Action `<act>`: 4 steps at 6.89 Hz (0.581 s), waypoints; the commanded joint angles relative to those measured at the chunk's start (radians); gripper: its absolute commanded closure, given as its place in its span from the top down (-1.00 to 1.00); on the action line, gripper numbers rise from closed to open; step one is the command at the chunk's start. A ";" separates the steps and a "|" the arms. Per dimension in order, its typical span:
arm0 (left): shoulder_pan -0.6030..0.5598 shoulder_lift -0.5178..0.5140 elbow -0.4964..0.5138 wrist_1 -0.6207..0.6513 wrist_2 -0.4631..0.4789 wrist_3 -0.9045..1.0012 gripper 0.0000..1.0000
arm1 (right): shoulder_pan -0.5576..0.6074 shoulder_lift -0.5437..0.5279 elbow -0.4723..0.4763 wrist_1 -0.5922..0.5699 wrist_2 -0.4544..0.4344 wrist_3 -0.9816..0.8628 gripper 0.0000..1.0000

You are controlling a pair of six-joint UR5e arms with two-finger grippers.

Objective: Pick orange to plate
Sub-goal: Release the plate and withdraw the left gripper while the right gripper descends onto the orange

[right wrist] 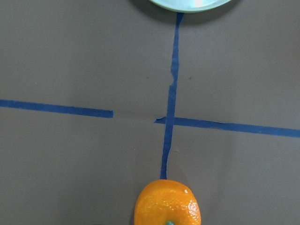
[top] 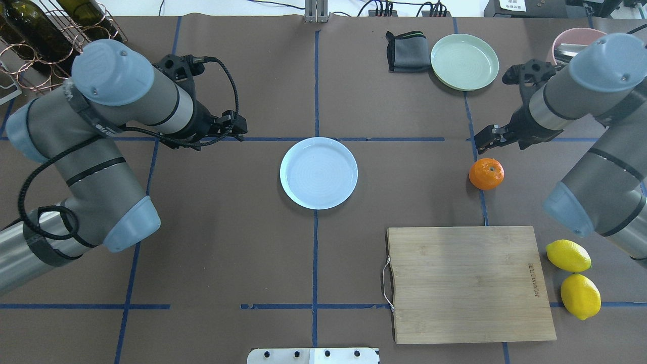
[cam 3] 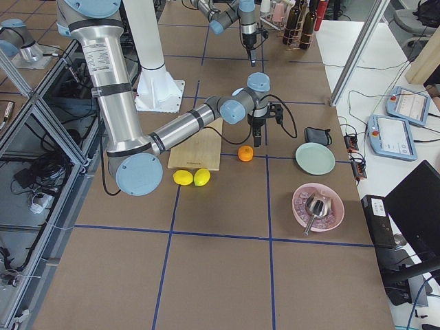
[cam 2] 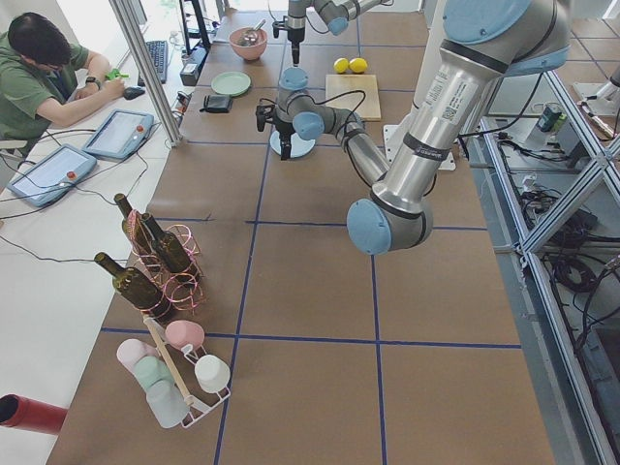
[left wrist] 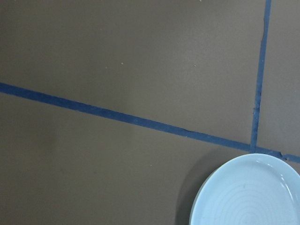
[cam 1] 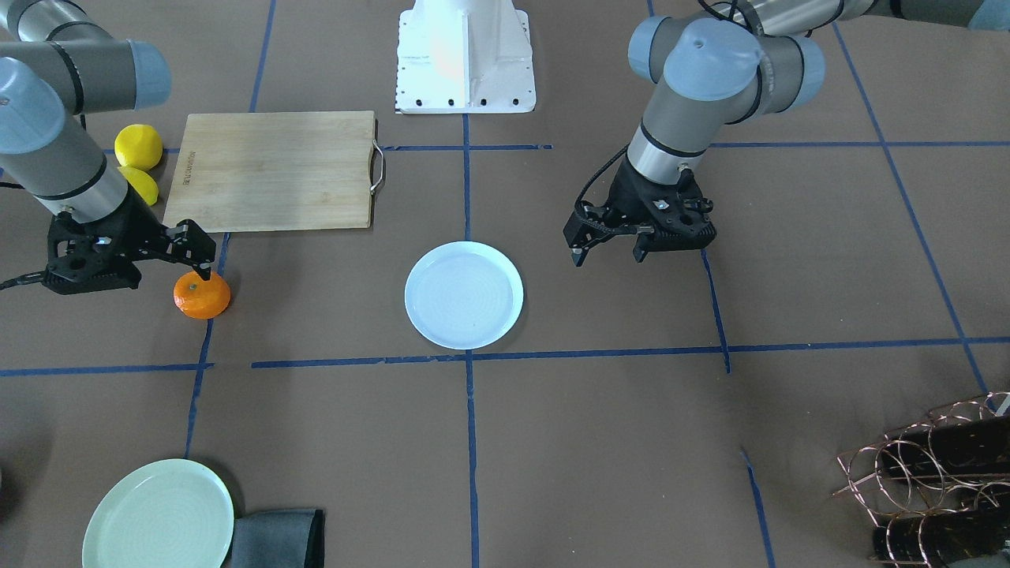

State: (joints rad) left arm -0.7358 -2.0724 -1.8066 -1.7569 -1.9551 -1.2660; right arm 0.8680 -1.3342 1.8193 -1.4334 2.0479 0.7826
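The orange is next for my right gripper, which should move down and close around its middle (cam 1: 202,297) (right wrist: 168,211), with its fingers on opposite sides of the green stem.
The orange (top: 486,173) lies on the brown table, to the right of the pale bluish-white plate (top: 318,173) at the centre. My right gripper (top: 484,141) hangs just above and slightly beyond the orange, open and holding nothing. In the front view its fingertips (cam 1: 206,271) stand over the orange's (cam 1: 202,295) top edge. The right wrist view has the orange (right wrist: 168,204) at the bottom centre, green stem dot showing. My left gripper (cam 1: 607,252) hovers open and holds nothing, to the left of the plate (cam 1: 464,294). The plate's rim (left wrist: 248,197) fills a corner of the left wrist view.
A wooden cutting board (top: 467,283) lies on the robot's side of the orange, with two yellow lemons (top: 573,273) to its right. A pale green plate (top: 464,61) and a dark folded cloth (top: 404,51) sit at the far side. A wire bottle rack (top: 45,45) stands far left.
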 commanded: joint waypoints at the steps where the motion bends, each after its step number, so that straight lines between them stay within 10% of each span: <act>1: -0.014 0.026 -0.034 0.011 -0.001 0.019 1.00 | -0.047 0.001 -0.088 0.130 -0.038 0.033 1.00; 4: -0.025 0.028 -0.033 0.013 -0.001 0.019 1.00 | -0.061 0.001 -0.118 0.134 -0.040 0.023 1.00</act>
State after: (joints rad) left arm -0.7586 -2.0457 -1.8390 -1.7444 -1.9558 -1.2467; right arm 0.8128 -1.3331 1.7151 -1.3033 2.0090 0.8095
